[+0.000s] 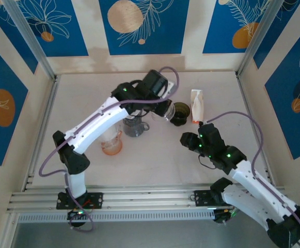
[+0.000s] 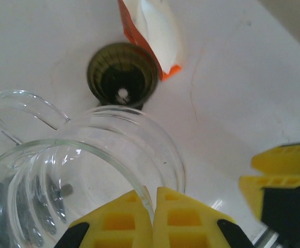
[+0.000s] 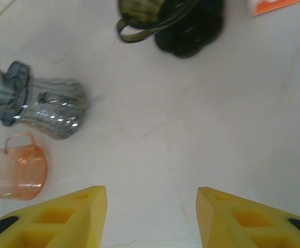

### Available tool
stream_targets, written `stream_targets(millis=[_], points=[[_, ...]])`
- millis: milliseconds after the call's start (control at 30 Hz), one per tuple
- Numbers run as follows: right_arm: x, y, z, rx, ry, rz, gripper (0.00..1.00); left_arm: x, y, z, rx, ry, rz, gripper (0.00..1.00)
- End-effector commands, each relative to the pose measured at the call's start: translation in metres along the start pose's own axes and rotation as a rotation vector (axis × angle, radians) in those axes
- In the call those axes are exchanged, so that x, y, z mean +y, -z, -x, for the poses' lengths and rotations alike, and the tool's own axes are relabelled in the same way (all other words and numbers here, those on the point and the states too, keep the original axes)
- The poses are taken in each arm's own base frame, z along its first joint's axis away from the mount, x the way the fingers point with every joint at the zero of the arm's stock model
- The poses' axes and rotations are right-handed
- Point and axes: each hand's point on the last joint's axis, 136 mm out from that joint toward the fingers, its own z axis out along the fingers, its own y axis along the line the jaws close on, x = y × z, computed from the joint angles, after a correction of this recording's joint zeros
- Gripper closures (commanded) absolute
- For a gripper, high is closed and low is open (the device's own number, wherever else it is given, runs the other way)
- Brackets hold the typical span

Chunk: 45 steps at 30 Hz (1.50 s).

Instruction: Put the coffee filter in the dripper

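Next, I set the clear ribbed glass vessel, now held beside the dripper, on the bare table [image 1: 160, 161] between dripper and near rails with my left gripper.
The dripper [image 1: 179, 113] is a dark green ribbed cone with a handle, standing on the table; it also appears in the left wrist view [image 2: 122, 75] and the right wrist view [image 3: 191, 23]. The coffee filter [image 1: 196, 106], a white pack with orange trim, stands on end just right of it, a little clear of the dripper [image 2: 152, 36]. My left gripper [image 1: 166, 111] [image 2: 153, 206] is shut on the rim of a clear ribbed glass vessel [image 2: 88, 170] with a handle, held just left of the dripper. My right gripper [image 1: 185, 138] [image 3: 151, 206] is open and empty over bare table, in front of the dripper.
A grey glass carafe [image 1: 134, 126] [image 3: 41, 106] stands left of the dripper. An orange cup [image 1: 111, 143] [image 3: 20, 173] sits nearer the front left. Patterned walls close in the table on three sides, with metal rails along the near edge.
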Motion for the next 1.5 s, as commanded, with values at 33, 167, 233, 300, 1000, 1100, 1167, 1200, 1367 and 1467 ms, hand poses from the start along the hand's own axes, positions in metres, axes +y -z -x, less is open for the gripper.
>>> stream_targets(millis=[33, 167, 233, 300, 1000, 1100, 1167, 1200, 1367, 1467], points=[[-0.031, 0.013, -0.002, -0.021, 0.021, -0.119, 0.49, -0.022, -0.007, -0.025, -0.008, -0.075, 0.001, 1.00], [-0.034, 0.011, -0.007, -0.006, 0.009, -0.122, 0.47, -0.040, -0.029, -0.068, 0.081, -0.152, 0.030, 1.00], [-0.034, 0.008, -0.010, 0.006, 0.002, -0.115, 0.47, -0.042, -0.040, -0.089, 0.123, -0.181, 0.046, 1.00], [-0.034, 0.006, -0.012, 0.012, -0.001, -0.111, 0.46, -0.043, -0.052, -0.107, 0.164, -0.178, 0.032, 1.00], [-0.035, 0.008, -0.014, 0.017, -0.006, -0.111, 0.46, -0.056, -0.094, -0.178, 0.293, -0.208, 0.048, 1.00], [-0.035, 0.007, -0.014, 0.020, -0.009, -0.110, 0.45, -0.055, -0.095, -0.180, 0.292, -0.208, 0.048, 0.95], [-0.036, 0.007, -0.015, 0.023, -0.010, -0.110, 0.45, -0.055, -0.096, -0.183, 0.300, -0.209, 0.046, 0.89], [-0.035, 0.006, -0.015, 0.024, -0.013, -0.106, 0.45, -0.055, -0.097, -0.184, 0.304, -0.210, 0.044, 0.85], [-0.032, 0.006, -0.015, 0.024, -0.016, -0.090, 0.42, -0.055, -0.090, -0.179, 0.272, -0.202, 0.038, 0.63], [-0.028, 0.005, -0.014, 0.024, -0.015, -0.077, 0.41, -0.057, -0.081, -0.169, 0.233, -0.194, 0.028, 0.54]])
